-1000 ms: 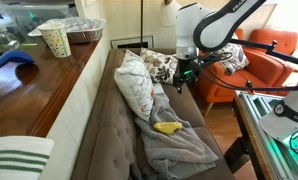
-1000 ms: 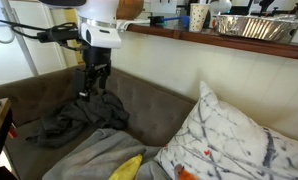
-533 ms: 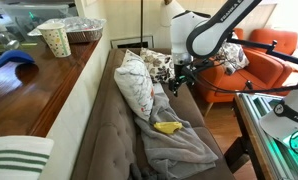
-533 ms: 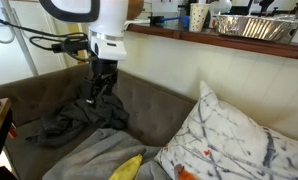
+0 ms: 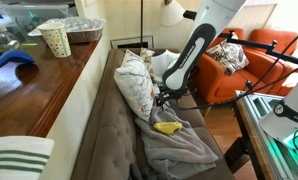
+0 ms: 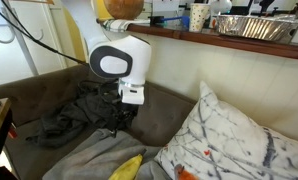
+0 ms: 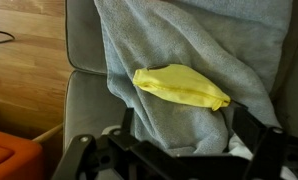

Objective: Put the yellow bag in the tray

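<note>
The robot's gripper will move next to the yellow bag's end [image 5: 158, 127] [image 7: 222, 101] nearest the sofa back, away from the orange armchair, and close there.
The yellow bag [image 7: 181, 86] lies on a grey blanket [image 7: 189, 40] on the sofa seat. It also shows in both exterior views [image 5: 167, 127] [image 6: 127, 167]. My gripper [image 7: 169, 150] is open and empty, its fingers spread wide, and it hovers just above the blanket close to the bag. In both exterior views the gripper [image 5: 161, 106] [image 6: 121, 122] hangs low over the sofa, a little short of the bag. The silvery tray [image 5: 85, 30] [image 6: 251, 27] stands on the wooden counter behind the sofa.
A speckled paper cup [image 5: 56, 40] [image 6: 198, 15] stands next to the tray. Patterned white pillows [image 5: 137, 82] [image 6: 239, 140] lean on the sofa back. An orange armchair [image 5: 251, 62] stands beyond the sofa. A dark cloth heap [image 6: 69, 120] lies on the seat.
The arm has swung down and along the sofa, bringing the open gripper from near the far pillows to just above the blanket by the yellow bag.
</note>
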Available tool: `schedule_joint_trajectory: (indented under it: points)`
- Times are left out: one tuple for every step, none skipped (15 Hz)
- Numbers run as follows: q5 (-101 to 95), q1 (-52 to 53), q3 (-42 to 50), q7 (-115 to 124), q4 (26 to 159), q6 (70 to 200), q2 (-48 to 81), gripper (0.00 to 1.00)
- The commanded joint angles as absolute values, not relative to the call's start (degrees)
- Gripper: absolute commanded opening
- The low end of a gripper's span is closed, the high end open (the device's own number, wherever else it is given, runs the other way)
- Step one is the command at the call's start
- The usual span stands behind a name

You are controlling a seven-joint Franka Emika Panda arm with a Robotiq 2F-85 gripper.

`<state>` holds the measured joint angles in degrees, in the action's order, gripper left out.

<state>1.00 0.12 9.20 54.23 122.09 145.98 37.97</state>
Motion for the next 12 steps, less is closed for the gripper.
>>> schedule_joint_trajectory:
  points:
    - [3.1,2.2,11.5,58.8,110.3,144.5,50.4,1.0]
    - [4.1,1.6,11.0,59.3,107.7,142.2,52.7,1.0]
    - [2.9,1.9,11.2,56.9,114.3,145.2,47.2,1.0]
    - [3.0,1.9,11.2,57.0,112.8,145.2,49.1,1.0]
    - [3.0,1.9,11.3,57.0,112.7,145.3,49.5,1.0]
    - [3.0,2.0,11.3,57.0,112.8,145.3,49.3,1.0]
    - [2.4,3.1,12.3,58.3,112.4,146.0,49.9,1.0]
    - [2.0,3.8,12.9,59.1,110.7,146.3,51.8,1.0]
    - [2.3,4.7,13.7,61.4,108.2,147.7,54.6,1.0]
    - [2.7,5.0,13.9,62.6,105.9,147.3,56.7,1.0]
    - [3.0,5.1,13.7,63.4,103.8,146.3,58.5,1.0]
    - [3.1,5.5,13.7,64.6,101.4,145.6,60.8,1.0]
